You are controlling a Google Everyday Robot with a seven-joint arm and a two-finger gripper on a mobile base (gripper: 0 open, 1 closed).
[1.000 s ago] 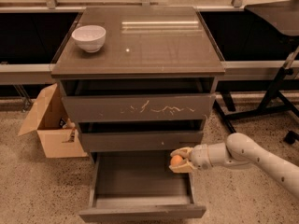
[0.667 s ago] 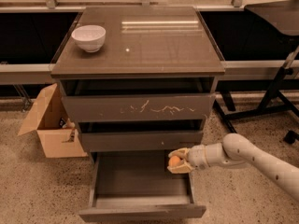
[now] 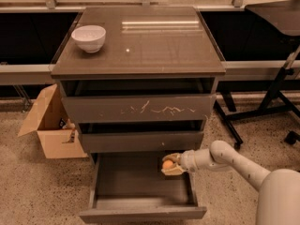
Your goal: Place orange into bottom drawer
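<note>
Next, I release the orange near the middle of the bottom drawer's grey bottom [image 3: 157, 178], slightly toward my white arm.
The orange [image 3: 167, 164] is small and round and sits between the fingers of my gripper [image 3: 169, 165]. The gripper is shut on it and holds it over the right rear part of the bottom drawer [image 3: 140, 182]. That drawer is pulled open and shows a flat grey inside. My white arm [image 3: 234, 163] reaches in from the lower right. Above it are the shallower middle drawer [image 3: 140, 141] and the top drawer [image 3: 138, 108] with pale scratches on its front.
A white bowl [image 3: 89, 37] stands on the cabinet top [image 3: 140, 46] at the back left. An open cardboard box [image 3: 49, 125] sits on the floor left of the cabinet. Black stand legs [image 3: 262, 107] are on the floor to the right.
My gripper with the orange has shifted slightly left and further in over the open bottom drawer. The drawers have not moved.
</note>
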